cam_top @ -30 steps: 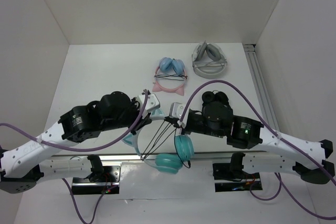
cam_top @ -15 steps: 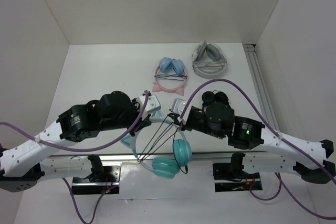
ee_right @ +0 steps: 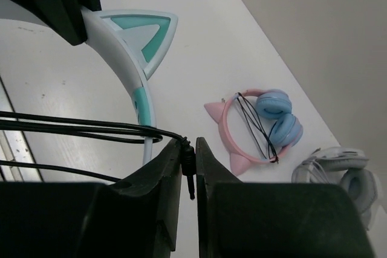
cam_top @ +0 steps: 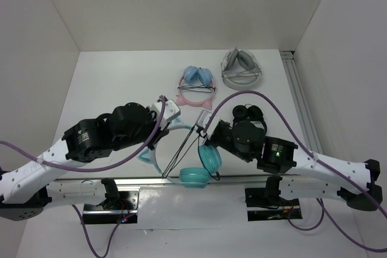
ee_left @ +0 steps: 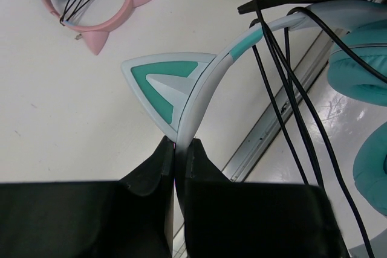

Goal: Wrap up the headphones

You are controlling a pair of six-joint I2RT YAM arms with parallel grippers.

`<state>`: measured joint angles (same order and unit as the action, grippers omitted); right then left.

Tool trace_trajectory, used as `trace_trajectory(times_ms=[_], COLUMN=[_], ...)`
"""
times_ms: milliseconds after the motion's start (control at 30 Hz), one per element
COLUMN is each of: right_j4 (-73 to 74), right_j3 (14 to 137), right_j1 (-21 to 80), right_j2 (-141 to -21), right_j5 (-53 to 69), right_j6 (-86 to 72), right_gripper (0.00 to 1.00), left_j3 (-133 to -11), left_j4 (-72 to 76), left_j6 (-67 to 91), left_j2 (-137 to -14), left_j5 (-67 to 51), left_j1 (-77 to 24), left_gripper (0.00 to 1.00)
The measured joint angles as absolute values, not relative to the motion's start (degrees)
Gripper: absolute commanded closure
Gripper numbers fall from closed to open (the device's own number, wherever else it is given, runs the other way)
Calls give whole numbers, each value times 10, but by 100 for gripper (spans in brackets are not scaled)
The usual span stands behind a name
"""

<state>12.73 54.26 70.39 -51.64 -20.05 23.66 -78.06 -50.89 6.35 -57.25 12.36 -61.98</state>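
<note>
Next, my left gripper sets the teal headphones down and lets go of them on the table (cam_top: 205, 132) (ee_left: 182, 43), in front of the pink-banded headphones.
The teal cat-ear headphones (cam_top: 210, 158) hang between my two grippers over the table's near edge, ear cups lowest. My left gripper (cam_top: 172, 119) is shut on the white-teal headband (ee_left: 205, 77) just below one cat ear (ee_left: 160, 86), as the left wrist view (ee_left: 180, 149) shows. My right gripper (cam_top: 197, 132) is opening around the black cable's plug (ee_right: 190, 164), seen in the right wrist view (ee_right: 188, 149). The thin black cable (ee_left: 284, 95) runs in several strands across the headband to the cups. The same cat ear (ee_right: 142, 34) shows in the right wrist view.
Pink-banded blue-cupped cat-ear headphones (cam_top: 196, 86), wrapped in their cable, lie at the table's middle back. Grey-white headphones (cam_top: 240, 67) lie at the back right. Small black headphones (cam_top: 249, 113) lie beside the right arm. A metal rail (cam_top: 299, 101) runs along the right edge.
My left gripper has moved back and left with the headband. The ear cups have swung toward the back and turned. My right gripper has shifted back, now starting to let go of the plug.
</note>
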Motion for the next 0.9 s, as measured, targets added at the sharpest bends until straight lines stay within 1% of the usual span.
trace_trajectory(times_ms=[67, 100, 133, 300, 400, 500, 567, 767, 833, 900], right_j4=[109, 102, 97, 75, 69, 64, 63, 54, 53, 47], right_j3=[532, 528, 525, 513, 511, 511, 511, 511, 510, 510], right_j1=[705, 706, 707, 706, 694, 660, 654, 649, 645, 641], right_j2=[-519, -520, -520, -520, -520, -520, -520, -531, -534, -538], right_j5=[-210, -213, -216, -226, -259, -316, -341, -371, -376, -385], right_j6=[243, 246, 248, 253, 261, 267, 270, 277, 279, 280], right_gripper=[89, 86, 80, 64, 58, 58, 58, 58, 56, 56], left_j3=[-782, -782, -782, -782, -783, -783, -783, -783, -783, -783], left_j4=[-512, -515, -517, -523, -533, -580, -600, -613, -620, -629], left_j6=[63, 63, 63, 64, 64, 61, 61, 62, 62, 63], left_j2=[-573, -573, -573, -574, -574, -568, -568, -569, -572, -577], left_j5=[131, 133, 134, 134, 124, 85, 71, 72, 76, 86], left_j1=[-620, -620, -620, -620, -620, -632, -635, -635, -635, -635], left_gripper=[100, 100, 100, 100, 100, 100, 100, 100, 100, 100])
